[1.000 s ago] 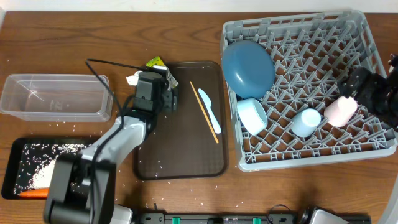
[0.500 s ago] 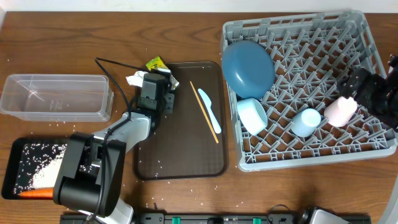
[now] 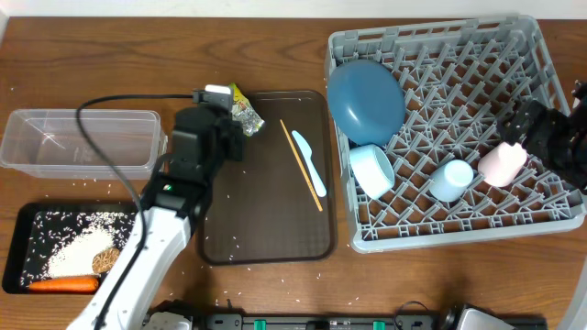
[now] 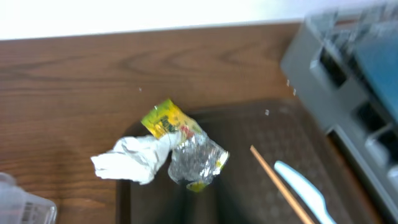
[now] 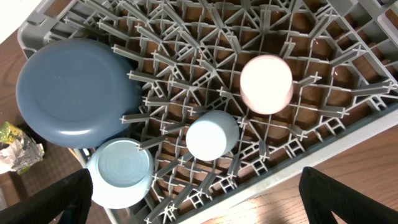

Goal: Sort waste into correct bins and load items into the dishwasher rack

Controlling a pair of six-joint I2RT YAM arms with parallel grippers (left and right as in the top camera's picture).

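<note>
Crumpled white paper lies against the wrapper at the serving tray's corner; I should open my left gripper and lower it next, then take the wrapper alone (image 4: 196, 155).
My left gripper (image 3: 236, 113) (image 4: 198, 188) is shut above a silvery wrapper (image 4: 196, 158). Crumpled white paper (image 4: 130, 158) lies by it, at the serving tray's back left corner. The knife (image 3: 309, 163) and chopstick (image 3: 301, 167) lie on that tray. The clear tub (image 3: 83, 142) stands left. The black tray (image 3: 23, 225) holds rice (image 3: 73, 252), a brown lump (image 3: 105, 259) and the carrot (image 3: 62, 284). My right gripper (image 5: 196, 186) hangs open over the rack (image 3: 550, 64), which holds the plate (image 3: 367, 99), bowl (image 3: 371, 170), light blue cup (image 3: 452, 179) and pink cup (image 3: 503, 163).
The dark brown serving tray (image 3: 266, 215) lies between the bins and the rack. Loose rice grains are scattered on the wooden table (image 3: 92, 55) around the black tray. A black cable (image 3: 101, 105) loops from the left arm over the clear tub's corner.
The left gripper has shut and risen; the arm has swung up and left. The paper and the one wrapper lie below it. The right arm has not moved.
</note>
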